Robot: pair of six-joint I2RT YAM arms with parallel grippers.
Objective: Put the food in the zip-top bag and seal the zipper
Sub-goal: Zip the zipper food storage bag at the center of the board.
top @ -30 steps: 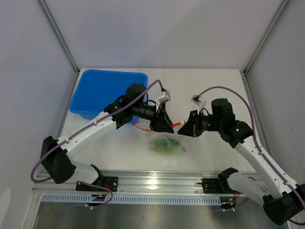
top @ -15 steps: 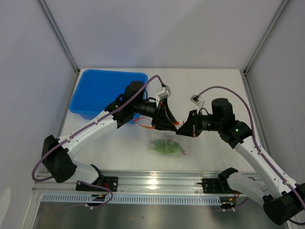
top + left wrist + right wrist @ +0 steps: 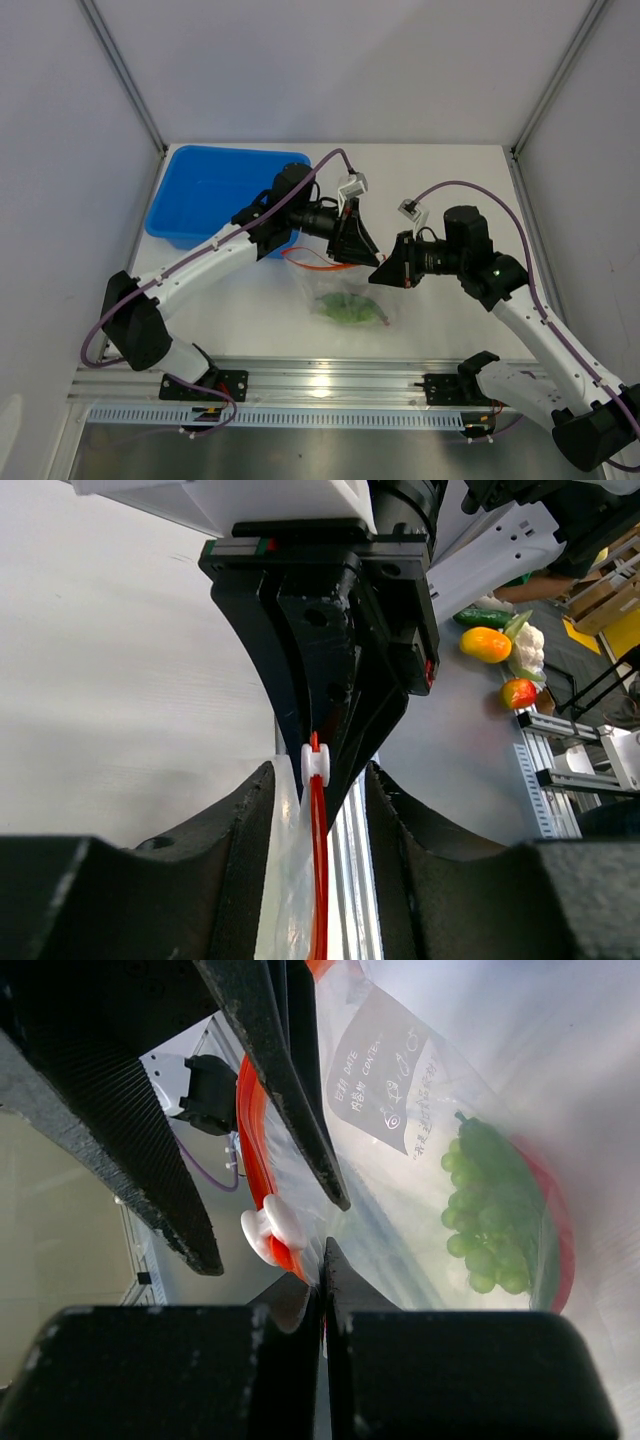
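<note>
The edge of the bag's opening is pinched by my right gripper close beside the white slider, so my left gripper should hold the slider while my right gripper takes the zipper's end point(image 3: 286, 1256).
The clear zip-top bag point(image 3: 345, 298) hangs between my two grippers with its lower part on the table. Inside it lie light-green grapes point(image 3: 490, 1205) and a slim red piece point(image 3: 556, 1250); they show as a green clump in the top view point(image 3: 346, 308). My left gripper point(image 3: 358, 246) is open, and its jaws point(image 3: 320, 776) straddle the red-orange zipper point(image 3: 318, 880) without touching it. The white slider point(image 3: 318, 763) sits just past its fingertips. My right gripper point(image 3: 386, 272) is shut point(image 3: 322, 1252) on the bag's mouth edge, right beside the slider point(image 3: 274, 1228).
A blue plastic tub point(image 3: 215, 190) stands at the back left, behind the left arm. Aluminium frame posts rise at both back corners, and a metal rail point(image 3: 330, 380) runs along the near edge.
My left gripper has slid right along the zipper, ending close to the right gripper. The right gripper has held still on the bag.
</note>
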